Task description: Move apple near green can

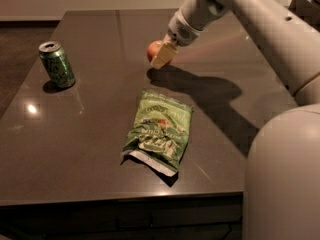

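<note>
Next, I let go of the apple with my gripper on the dark table (pixel 99 73) close beside the green can, toward the chip bag's side.
The red-orange apple (pixel 153 50) is in my gripper (pixel 161 55), which is shut on it, one pale finger (pixel 164 57) across its right side. It hangs slightly above the dark table (pixel 90 134) at the middle back, with its shadow just below. The green can (pixel 57 64) stands upright near the table's left edge, well to the left of the apple and apart from it. My arm reaches in from the upper right.
A flat crinkled green chip bag (pixel 159 131) lies in the middle of the table, in front of the apple and to the right of the can. My robot body (pixel 282 179) fills the lower right corner. The table's front edge runs along the bottom.
</note>
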Tool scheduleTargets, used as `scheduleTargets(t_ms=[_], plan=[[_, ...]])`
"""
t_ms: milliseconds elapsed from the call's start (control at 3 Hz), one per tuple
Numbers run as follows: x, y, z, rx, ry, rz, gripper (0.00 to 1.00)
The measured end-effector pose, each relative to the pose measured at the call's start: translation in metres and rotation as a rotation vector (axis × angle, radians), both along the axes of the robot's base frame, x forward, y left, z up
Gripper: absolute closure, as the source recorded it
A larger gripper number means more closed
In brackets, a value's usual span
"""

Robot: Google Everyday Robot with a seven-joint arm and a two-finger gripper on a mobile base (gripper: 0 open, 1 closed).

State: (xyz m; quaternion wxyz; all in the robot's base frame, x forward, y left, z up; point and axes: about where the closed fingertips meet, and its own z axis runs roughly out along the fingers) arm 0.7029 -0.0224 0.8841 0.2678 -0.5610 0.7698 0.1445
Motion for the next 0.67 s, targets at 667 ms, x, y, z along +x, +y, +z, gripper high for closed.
scheduleTargets(t_ms=[667], plan=[[-0.028,0.095,-0.009,-0.032,-0.010,0.156,1.00]])
